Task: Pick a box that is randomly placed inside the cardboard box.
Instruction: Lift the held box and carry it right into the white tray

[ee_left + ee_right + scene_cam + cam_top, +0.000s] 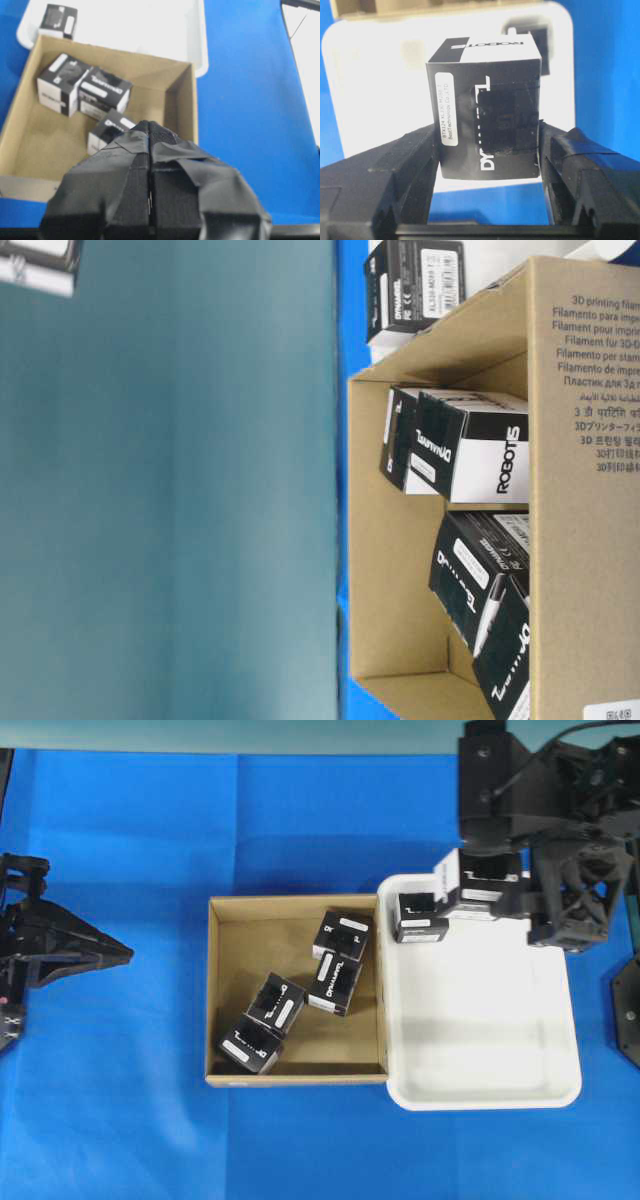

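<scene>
Next, I should lower the held black box with my right gripper beside the black box in the white tray's far corner [477, 919]; it's too early to release it.
My right gripper [487, 150] is shut on a black box [487, 110] with a white label strip, its fingers [410, 160] pressing both side faces. Overhead, that held box [488, 882] hangs over the far edge of the white tray [480, 1020]. The brown cardboard box [215, 990] lies at the table's middle with several look-alike black boxes inside, such as one [333, 982] near its right wall. My left gripper [115, 956] rests shut and empty at the far left, its tip [149, 131] pointing toward the cardboard box [182, 95].
Another black box [420, 916] lies in the white tray's far left corner, next to the held one; it also shows in the left wrist view [58, 20]. Blue cloth [120, 840] covers the table. The tray touches the cardboard box's right wall.
</scene>
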